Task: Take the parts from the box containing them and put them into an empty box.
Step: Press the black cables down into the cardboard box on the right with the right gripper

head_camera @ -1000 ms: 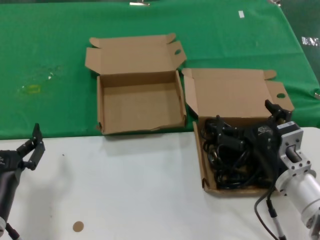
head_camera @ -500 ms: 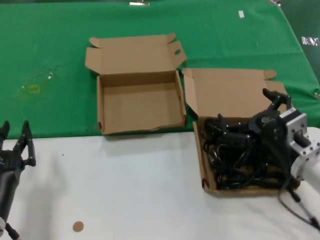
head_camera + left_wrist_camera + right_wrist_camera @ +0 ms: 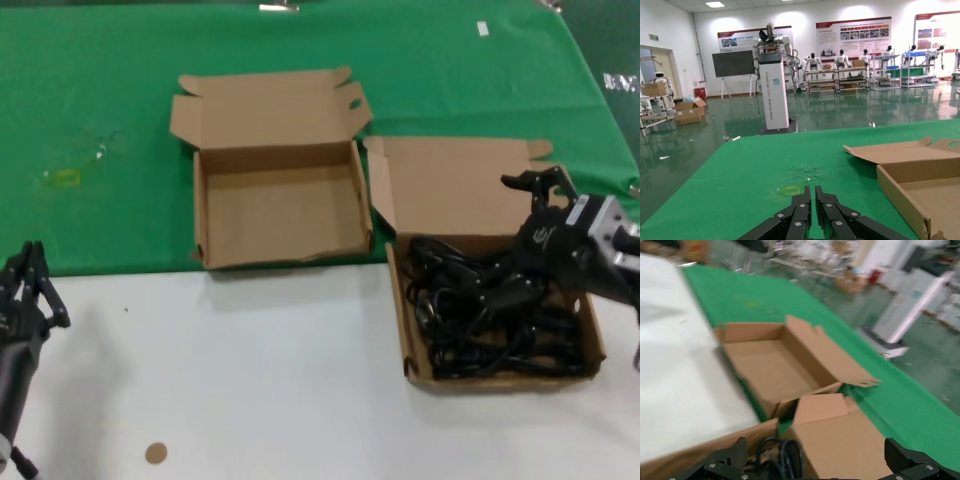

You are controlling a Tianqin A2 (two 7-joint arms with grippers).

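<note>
Next, I grab the top bundle of black cables by its middle (image 3: 543, 293) with my right gripper, toward the parts box's side farthest from the empty box.
The parts, a tangle of black cables (image 3: 470, 315) with chunky plugs, lie in the longer cardboard box (image 3: 500, 383) at the right, whose lid (image 3: 455, 185) stands open behind it. My right gripper (image 3: 512, 238) hovers open over the back of that box, with nothing between its fingers. Its wrist view shows cable loops (image 3: 785, 455) below the wide-spread fingertips (image 3: 741, 452) and the lid (image 3: 840, 440). The empty box (image 3: 280, 215) sits open left of it on the green cloth and also appears as the empty box (image 3: 775, 365) and the empty box (image 3: 920, 187). My left gripper (image 3: 28, 285) is parked shut at the lower left.
A green cloth (image 3: 90, 120) covers the back half of the table, with a yellowish mark (image 3: 60, 178) on it. The front is white tabletop (image 3: 250, 380) with a small brown disc (image 3: 155, 453). The two boxes nearly touch at their near corners.
My right gripper has swung back and to the right, uncovering the cables. My left gripper has turned and drawn toward the left edge, and its fingers have come together.
</note>
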